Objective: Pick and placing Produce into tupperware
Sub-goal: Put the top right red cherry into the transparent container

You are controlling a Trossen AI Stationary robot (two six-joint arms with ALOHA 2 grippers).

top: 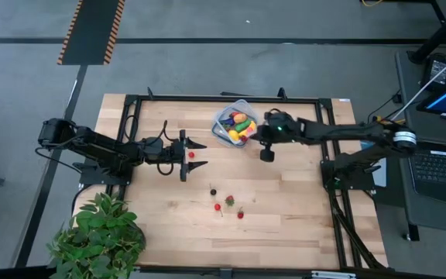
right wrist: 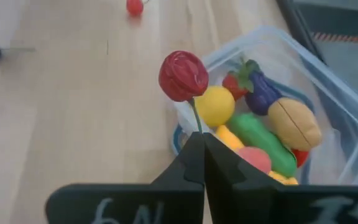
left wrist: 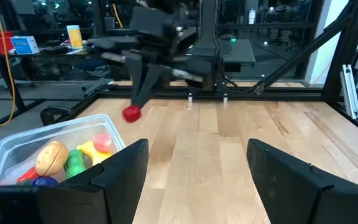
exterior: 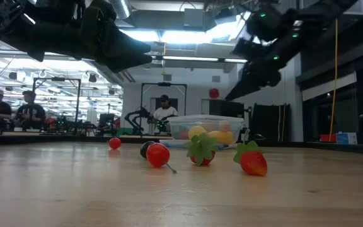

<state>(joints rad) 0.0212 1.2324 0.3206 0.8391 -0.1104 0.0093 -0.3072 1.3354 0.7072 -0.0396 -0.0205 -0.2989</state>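
My right gripper is to let go of the cherry inside the tupperware (top: 239, 137) (right wrist: 209, 132), between the yellow lemon and the near side of the tub.
The tupperware (top: 235, 122), a clear square tub, stands at the table's far middle with several pieces of produce (right wrist: 263, 127) in it. My right gripper (right wrist: 199, 140) is shut on a red cherry-like piece (right wrist: 183, 76) just off the tub's near right corner. Loose produce lies on the wood nearer the front: a dark berry (top: 214, 191), a red cherry (top: 217, 207) and two strawberries (top: 229, 201). My left gripper (top: 186, 155) hangs open and level left of the tub, with nothing between its fingers. A small red berry (top: 192, 154) lies on the table below its fingertips. My right gripper pinches the cherry's thin green stem (right wrist: 196, 121) between its two fingertips. The fingers slant down from the table's right side. The red fruit sticks out past the fingertips, lifted clear of the table, seen over the tub's rim (right wrist: 185, 124).
A large leafy potted plant (top: 99, 236) stands at the table's near left corner. A black frame (top: 207, 99) runs along the table's edges. Bare wood lies between the loose produce and the tub. People show in the room beyond the table.
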